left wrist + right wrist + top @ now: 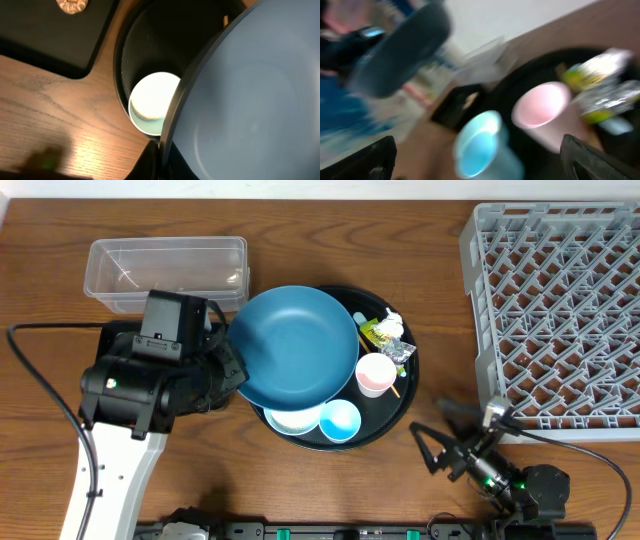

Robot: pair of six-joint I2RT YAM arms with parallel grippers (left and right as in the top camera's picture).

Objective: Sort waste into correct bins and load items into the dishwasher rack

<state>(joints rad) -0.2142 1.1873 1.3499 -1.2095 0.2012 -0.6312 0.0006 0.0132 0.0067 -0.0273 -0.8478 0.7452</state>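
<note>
My right gripper is going to close on the dark blue plate's rim (356, 340) facing the dishwasher rack, across from the part that my left gripper holds.
My left gripper (233, 367) is shut on the left rim of the large dark blue plate (295, 345), which is tilted up over the round black tray (400, 395). In the left wrist view the plate's rim (172, 125) runs between my left gripper's (161, 156) black fingers, above the white bowl (152, 107). The white bowl (292, 420), light blue bowl (340, 420), pink cup (375, 373), a thin stick (395, 390) and foil wrappers (388, 336) lie in the round tray. My right gripper (445, 452) stands open at the front, facing the pink cup (540, 112) and blue bowl (480, 145).
The clear tub (165, 270) sits at the back left. The grey dishwasher rack (560, 310) fills the right side. A shallow black rectangular tray (50, 35) with a brownish food lump (72, 5) lies beside the round tray, hidden under my left arm from overhead.
</note>
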